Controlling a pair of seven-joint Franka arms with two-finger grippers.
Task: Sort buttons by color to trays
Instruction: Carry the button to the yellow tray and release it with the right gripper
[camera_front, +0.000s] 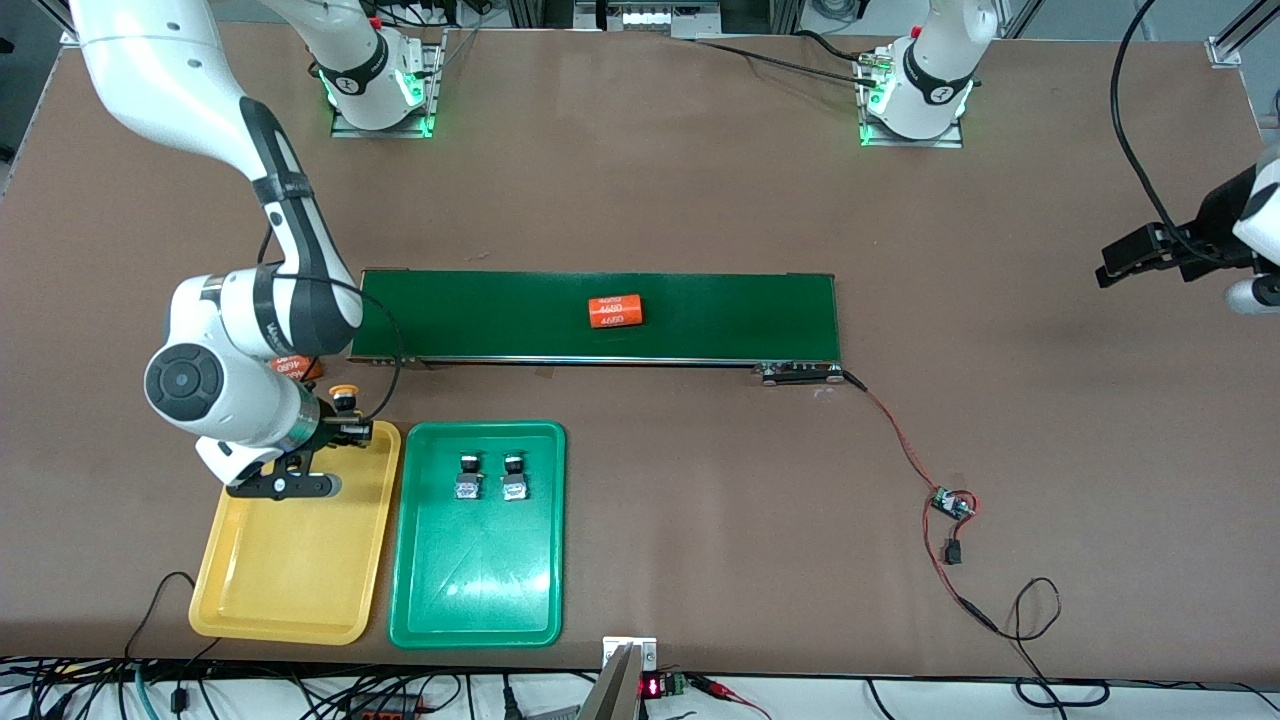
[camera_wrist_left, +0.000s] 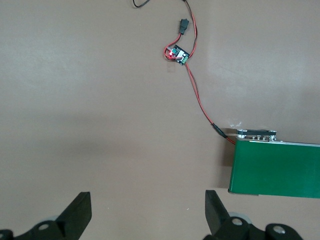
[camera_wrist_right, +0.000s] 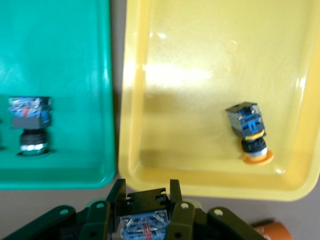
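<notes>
Next, my right gripper sets the yellow-capped button, still over the yellow tray's rim, down in the yellow tray (camera_front: 348, 467) (camera_wrist_right: 186, 133) between the second button and the green tray.
My right gripper (camera_front: 347, 426) is shut on a yellow-capped button (camera_front: 344, 394) and holds it over the yellow tray's (camera_front: 250, 610) rim beside the conveyor. In the right wrist view the gripper (camera_wrist_right: 145, 207) clamps the button's black-and-blue body (camera_wrist_right: 145, 226). A second yellow-capped button (camera_wrist_right: 249, 134) lies in the yellow tray (camera_wrist_right: 165, 100); the arm hides it in the front view. Two green-capped buttons (camera_front: 467, 476) (camera_front: 514, 476) lie in the green tray (camera_front: 475, 600); one shows in the right wrist view (camera_wrist_right: 31, 122). My left gripper (camera_front: 1110, 266) (camera_wrist_left: 146, 210) is open and empty and waits over bare table at the left arm's end.
A long dark green conveyor belt (camera_front: 500, 315) lies across the middle with an orange cylinder (camera_front: 614, 311) on it. Another orange cylinder (camera_front: 297, 368) sits by the belt's end, partly hidden by the right arm. A red-black wire with a small circuit board (camera_front: 951, 503) runs from the belt's other end.
</notes>
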